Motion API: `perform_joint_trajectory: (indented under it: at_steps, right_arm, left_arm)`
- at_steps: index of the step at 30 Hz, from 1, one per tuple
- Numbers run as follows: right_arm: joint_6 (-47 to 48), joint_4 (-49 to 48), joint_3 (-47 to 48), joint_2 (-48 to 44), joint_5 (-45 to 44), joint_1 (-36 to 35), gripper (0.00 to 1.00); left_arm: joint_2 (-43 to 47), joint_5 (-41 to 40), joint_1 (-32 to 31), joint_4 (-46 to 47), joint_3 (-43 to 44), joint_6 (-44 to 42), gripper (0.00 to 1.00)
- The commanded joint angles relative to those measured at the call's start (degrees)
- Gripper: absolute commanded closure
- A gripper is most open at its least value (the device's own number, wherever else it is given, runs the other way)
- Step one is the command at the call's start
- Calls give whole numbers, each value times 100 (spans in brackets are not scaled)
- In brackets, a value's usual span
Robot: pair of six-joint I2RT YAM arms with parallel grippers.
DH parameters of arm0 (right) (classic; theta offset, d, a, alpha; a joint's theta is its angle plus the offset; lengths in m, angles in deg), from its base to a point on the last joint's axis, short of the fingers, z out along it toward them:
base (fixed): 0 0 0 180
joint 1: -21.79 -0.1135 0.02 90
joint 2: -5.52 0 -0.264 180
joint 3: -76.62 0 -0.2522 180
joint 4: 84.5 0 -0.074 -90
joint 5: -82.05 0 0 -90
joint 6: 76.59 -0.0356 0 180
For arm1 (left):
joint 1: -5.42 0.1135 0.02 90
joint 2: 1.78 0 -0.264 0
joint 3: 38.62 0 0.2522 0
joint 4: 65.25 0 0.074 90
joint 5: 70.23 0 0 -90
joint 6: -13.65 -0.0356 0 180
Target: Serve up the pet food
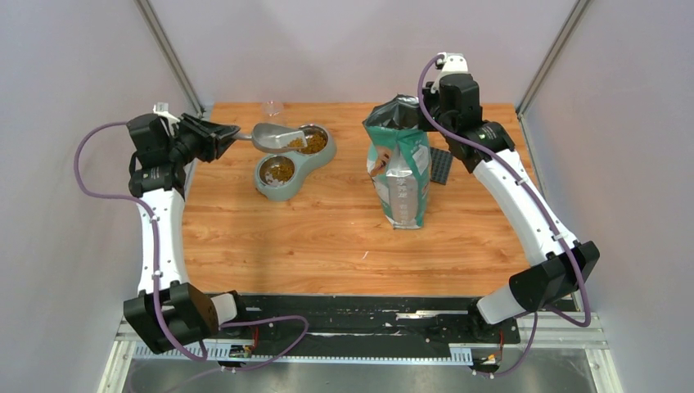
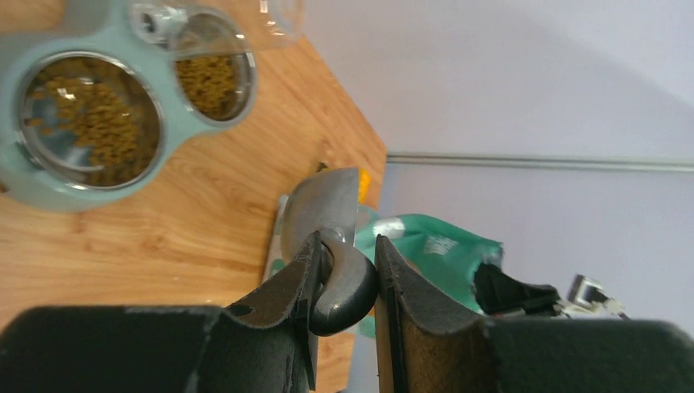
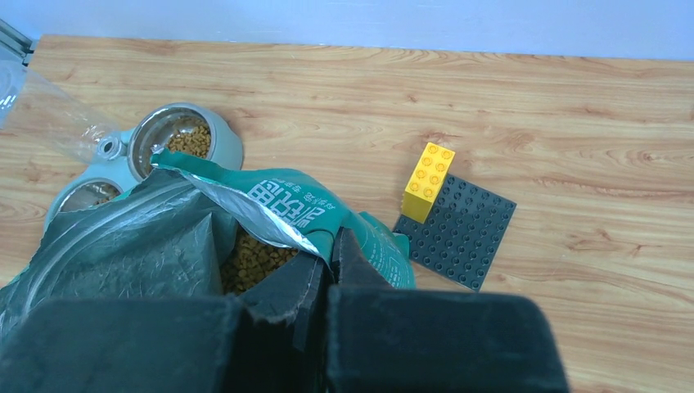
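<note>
The robot's left gripper should set the grey metal scoop, which hangs just above the bowl now, down on the wooden table (image 1: 227, 190) next to the near cup of the double bowl.
The pet food fills both cups of a pale green double bowl (image 1: 266, 190): kibble in the near cup (image 1: 278, 170) and in the far cup (image 1: 314, 143). My left gripper (image 1: 225, 137) is shut on the handle of a grey metal scoop (image 1: 272, 135), which hangs just above the bowl. In the left wrist view the fingers (image 2: 282, 286) clamp the scoop's curled handle (image 2: 348, 286). What the scoop carries is kibble. My right gripper (image 3: 335, 237) is shut on the rim of the open green bag (image 3: 303, 205), with more kibble (image 3: 254, 258) inside.
A dark studded baseplate (image 3: 462, 233) with a yellow brick (image 3: 428, 180) lies right of the bag (image 1: 398, 168). A clear bottle (image 1: 272, 107) stands fixed to the back of the bowl. Walls enclose the wooden table (image 1: 327, 237) on three sides.
</note>
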Motion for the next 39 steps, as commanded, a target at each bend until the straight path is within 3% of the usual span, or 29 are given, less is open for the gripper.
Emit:
perform_joint_trajectory:
  at_steps: [1,7,16,30,39]
  right_arm:
    - [77,-480,-17,-210,-204,165,100]
    - [42,-479,-28,-215,-153,220,100]
    - [50,-476,3,-184,-148,263,100]
    - [59,-436,120,-87,-239,310,100]
    - [65,-435,171,-29,-242,340,100]
  left_arm:
    - [34,-441,157,-271,-38,-802,100]
    - [-191,-1329,187,-621,-147,-1719,100]
    - [-566,-1701,81,369,-506,-2028,100]
    - [-1022,-3744,-1278,855,-231,-3846,100]
    - [-690,-5047,-1688,855,-17,-4936,100]
